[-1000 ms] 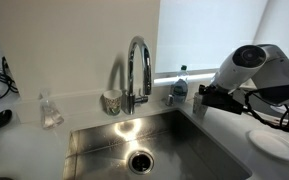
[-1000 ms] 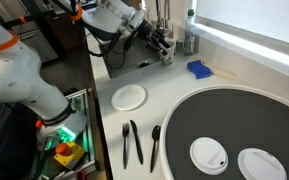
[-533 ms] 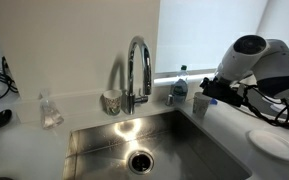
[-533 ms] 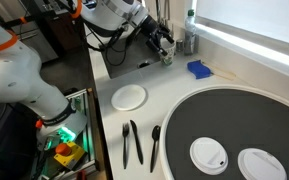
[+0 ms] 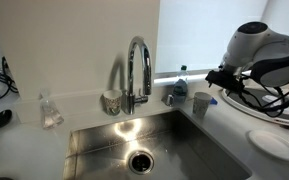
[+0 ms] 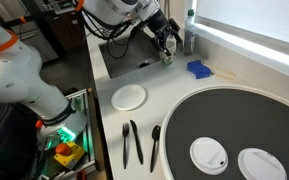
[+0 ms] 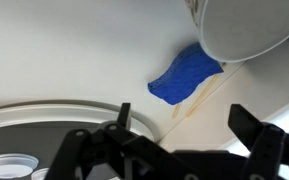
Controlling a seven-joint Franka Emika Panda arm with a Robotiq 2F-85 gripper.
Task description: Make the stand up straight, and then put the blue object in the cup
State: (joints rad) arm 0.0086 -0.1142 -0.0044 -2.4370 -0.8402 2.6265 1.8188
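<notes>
The gripper should move next to the middle of the blue object [image 5: 213, 101] [image 7: 186, 74] beside the small white cup and close there.
The small white cup [image 5: 201, 103] stands upright on the counter next to the sink, and shows in both exterior views [image 6: 166, 55]. In the wrist view its rim fills the top right corner [image 7: 244, 25]. The blue object [image 6: 199, 69] lies flat on the counter beside the cup, apart from it, and shows in the wrist view [image 7: 184, 75]. My gripper [image 7: 184, 140] is open and empty. It hangs just above and beside the cup [image 5: 217, 80] [image 6: 167, 38], not touching it.
The sink [image 5: 84, 140] with a chrome faucet [image 5: 136, 70] lies beside the cup. A grey patterned cup [image 5: 111, 101] and a clear bottle [image 5: 180, 84] stand at the back. A white plate [image 6: 129, 96], black utensils [image 6: 132, 143] and a round dark tray [image 6: 234, 115] with white lids lie farther along the counter.
My gripper has lifted up and away from the white cup, which now stands free and upright on the counter. The blue object has not moved.
</notes>
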